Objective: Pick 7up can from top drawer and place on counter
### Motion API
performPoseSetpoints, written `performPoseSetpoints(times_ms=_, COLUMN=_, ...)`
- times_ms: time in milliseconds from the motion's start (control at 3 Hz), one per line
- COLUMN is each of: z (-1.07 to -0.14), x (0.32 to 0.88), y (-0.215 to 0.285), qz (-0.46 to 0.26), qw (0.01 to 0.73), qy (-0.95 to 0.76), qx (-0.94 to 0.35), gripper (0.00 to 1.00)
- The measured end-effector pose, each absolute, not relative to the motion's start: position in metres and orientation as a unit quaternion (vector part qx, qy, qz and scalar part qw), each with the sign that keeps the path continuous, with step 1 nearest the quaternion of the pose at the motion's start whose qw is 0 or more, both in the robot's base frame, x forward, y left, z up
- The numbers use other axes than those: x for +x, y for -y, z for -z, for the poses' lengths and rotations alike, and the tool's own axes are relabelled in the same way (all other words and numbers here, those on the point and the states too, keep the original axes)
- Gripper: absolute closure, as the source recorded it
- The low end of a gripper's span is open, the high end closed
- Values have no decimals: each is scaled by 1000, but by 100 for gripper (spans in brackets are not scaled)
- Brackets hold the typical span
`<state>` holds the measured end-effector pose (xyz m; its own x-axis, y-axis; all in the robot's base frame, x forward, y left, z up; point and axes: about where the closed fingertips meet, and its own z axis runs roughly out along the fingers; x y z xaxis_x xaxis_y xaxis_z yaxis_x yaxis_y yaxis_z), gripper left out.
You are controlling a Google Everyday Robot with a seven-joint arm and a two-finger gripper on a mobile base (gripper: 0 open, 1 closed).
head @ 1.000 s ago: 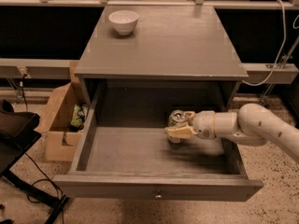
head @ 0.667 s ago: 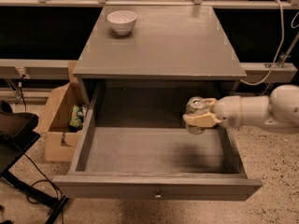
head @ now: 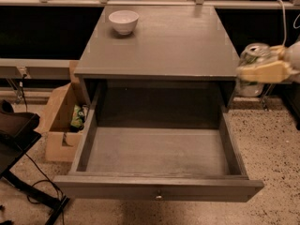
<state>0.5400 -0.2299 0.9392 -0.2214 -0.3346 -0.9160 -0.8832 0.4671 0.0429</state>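
Next, I release the 7up can on the counter (head: 183,62) near its front edge, well away from the white bowl.
The 7up can (head: 253,55), green and white with a silver top, is held in the air off the right edge of the counter (head: 164,41), at about counter height. My gripper (head: 258,69) is shut on the can, its pale fingers (head: 265,72) wrapped across the can's side. The arm comes in from the right frame edge. The top drawer (head: 159,186) is pulled fully open below, and its grey floor holds nothing.
A white bowl (head: 123,21) stands at the back left of the counter. An open cardboard box (head: 61,121) with green packets sits on the floor left of the cabinet. A dark chair part (head: 14,130) is at far left.
My gripper has lifted the can out of the drawer and carried it up and to the right, to beside the counter's right edge. The drawer has stayed open.
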Motion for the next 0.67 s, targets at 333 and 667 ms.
performPoseSetpoints(times_ms=333, z=-988, x=576, y=232, qz=-315, qw=473, qy=-721, qx=-396, gripper=100)
performPoseSetpoints(times_ms=667, z=-1030, x=654, y=197, qz=-323, qw=506, qy=-707, qx=-373, gripper=100)
